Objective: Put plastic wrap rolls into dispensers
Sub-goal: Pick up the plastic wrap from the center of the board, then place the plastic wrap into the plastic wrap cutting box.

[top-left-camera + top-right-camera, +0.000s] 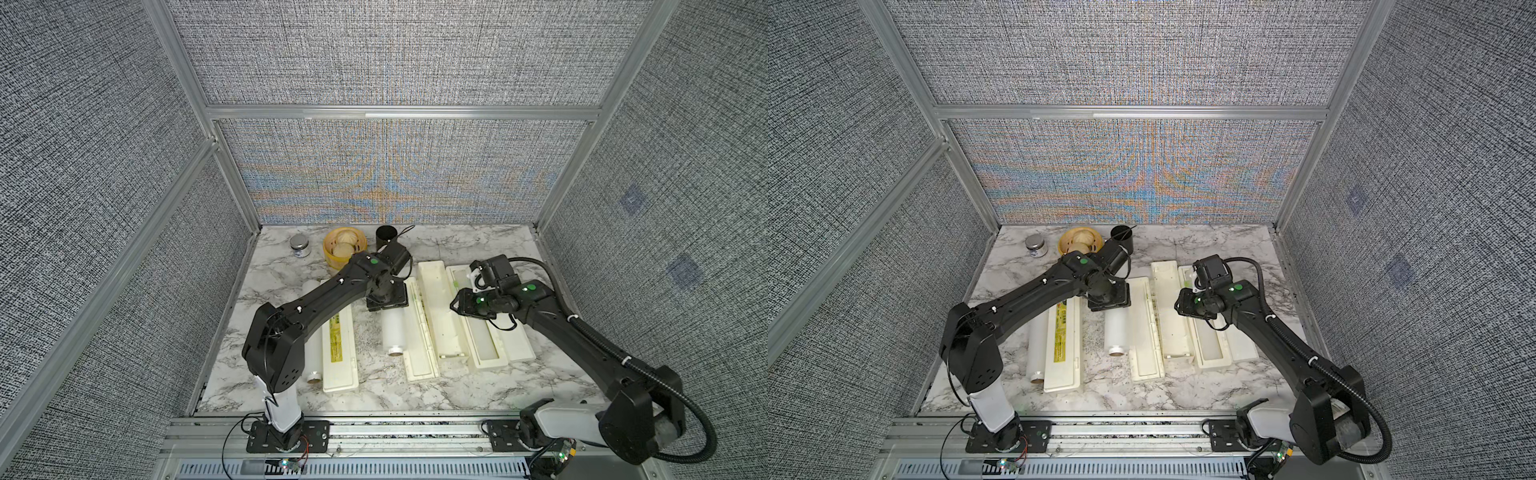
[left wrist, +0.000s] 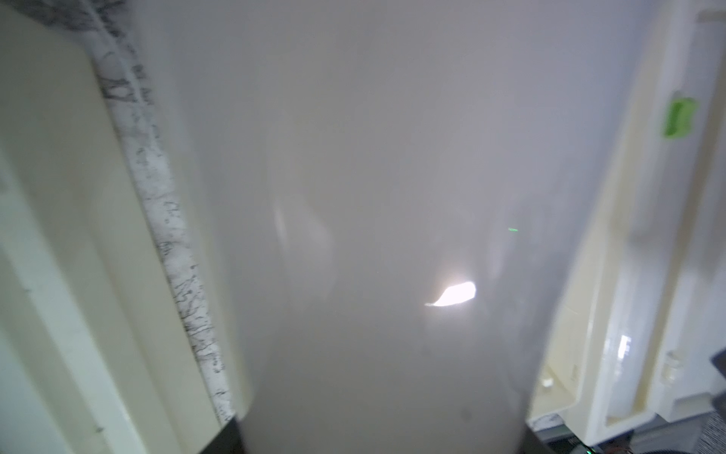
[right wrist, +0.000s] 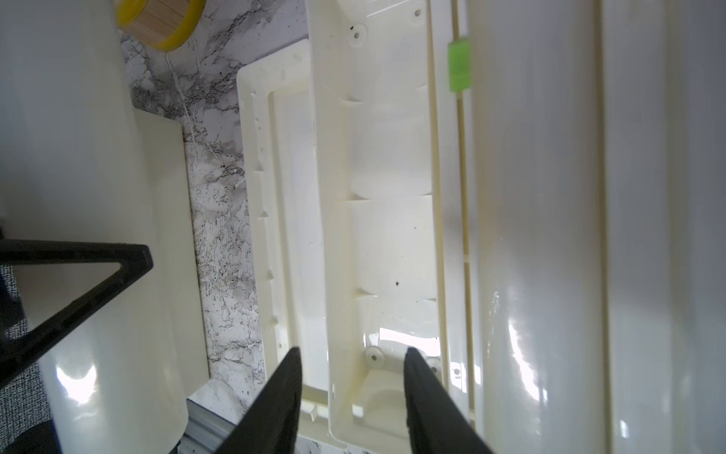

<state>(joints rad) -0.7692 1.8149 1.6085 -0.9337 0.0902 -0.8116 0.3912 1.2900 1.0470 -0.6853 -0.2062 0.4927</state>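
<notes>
Next, my left gripper lets go of the plastic wrap roll inside the empty trough of the open dispenser (image 1: 441,315) (image 2: 590,261).
In both top views my left gripper (image 1: 386,300) (image 1: 1106,301) is shut across the far half of a plastic wrap roll (image 1: 392,334) (image 1: 1115,332), which is held up above the marble beside an open dispenser (image 1: 440,316) (image 1: 1173,316). In the left wrist view this roll (image 2: 373,196) fills the frame between the dark fingers. Another roll (image 1: 313,361) lies next to a closed dispenser (image 1: 338,357). My right gripper (image 1: 457,305) (image 3: 355,377) hangs open over the open dispenser's trough (image 3: 393,236), holding nothing. A third dispenser (image 1: 478,332) at the right appears to hold a glossy roll (image 3: 550,236).
A round yellow steamer basket (image 1: 345,247), a small jar (image 1: 299,245) and a black cup (image 1: 386,237) stand along the back wall. Grey panels close in three sides. A metal rail (image 1: 374,432) runs along the front edge.
</notes>
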